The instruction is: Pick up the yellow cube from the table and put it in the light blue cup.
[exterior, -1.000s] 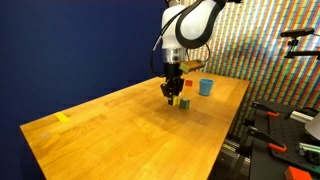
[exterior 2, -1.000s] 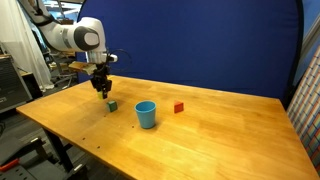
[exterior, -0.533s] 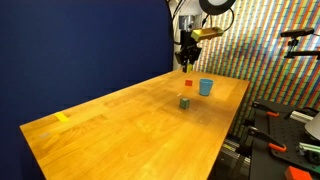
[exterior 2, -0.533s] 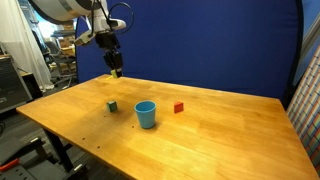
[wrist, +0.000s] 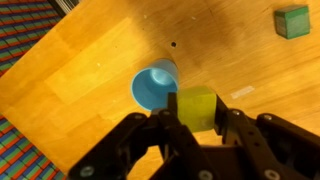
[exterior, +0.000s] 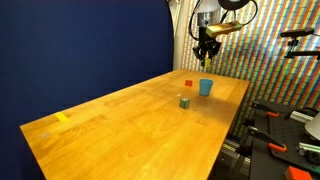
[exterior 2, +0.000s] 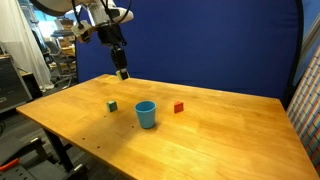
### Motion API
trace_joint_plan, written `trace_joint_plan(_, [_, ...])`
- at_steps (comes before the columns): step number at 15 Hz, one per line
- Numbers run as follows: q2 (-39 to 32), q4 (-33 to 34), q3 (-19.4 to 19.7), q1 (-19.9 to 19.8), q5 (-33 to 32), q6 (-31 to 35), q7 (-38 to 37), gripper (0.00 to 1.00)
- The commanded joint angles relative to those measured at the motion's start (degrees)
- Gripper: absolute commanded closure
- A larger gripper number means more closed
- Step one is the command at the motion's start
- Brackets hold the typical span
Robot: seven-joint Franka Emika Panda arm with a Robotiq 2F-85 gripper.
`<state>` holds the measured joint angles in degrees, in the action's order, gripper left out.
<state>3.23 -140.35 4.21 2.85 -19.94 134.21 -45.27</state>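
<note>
My gripper is going to the light blue cup near the table's far end. I should release the yellow cube, now held high above the table, inside the opening of the light blue cup (exterior: pixel 206 82) (wrist: pixel 153 88).
My gripper (wrist: pixel 197 118) is shut on the yellow cube (wrist: pixel 197 106) and holds it high above the table (wrist: pixel 90 70). In the wrist view the light blue cup (wrist: pixel 153 85) stands on the wood just left of the held cube, its mouth open upward. In both exterior views the gripper (exterior: pixel 207 53) (exterior 2: pixel 121 72) hangs well above the tabletop, and the cube shows as a small yellow spot (exterior 2: pixel 122 73) at its tips. The cup (exterior: pixel 206 87) (exterior 2: pixel 146 114) stands below it, near the table's far end.
A green block (exterior: pixel 185 101) (exterior 2: pixel 111 105) (wrist: pixel 292 21) lies near the cup. A small red block (exterior: pixel 188 85) (exterior 2: pixel 179 107) lies on the cup's other side. A yellow tape strip (exterior: pixel 62 117) marks the table's near end. Stands and gear sit beside the table (exterior: pixel 290 120).
The gripper has lifted the yellow cube off the table beside the green block, risen high and moved over toward the cup.
</note>
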Motion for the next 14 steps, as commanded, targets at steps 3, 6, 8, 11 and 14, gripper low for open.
trace_joint_plan(3, [-1.26, -1.0, -0.91, -4.17, -3.74, 2.46, -3.38, 0.87])
trace_joint_plan(6, [-2.61, -1.25, -0.37, -5.05, -3.9, 3.66, -3.53, 0.87])
trace_joint_plan(8, [-3.52, -1.34, 0.13, -5.62, -3.82, 4.67, -3.31, 0.86])
trace_joint_plan(11, [-4.87, -0.92, 0.89, -6.29, -3.89, 5.72, -3.08, 0.86])
trace_joint_plan(14, [-6.2, -0.37, 1.6, -6.76, -3.91, 6.92, -2.83, 0.86])
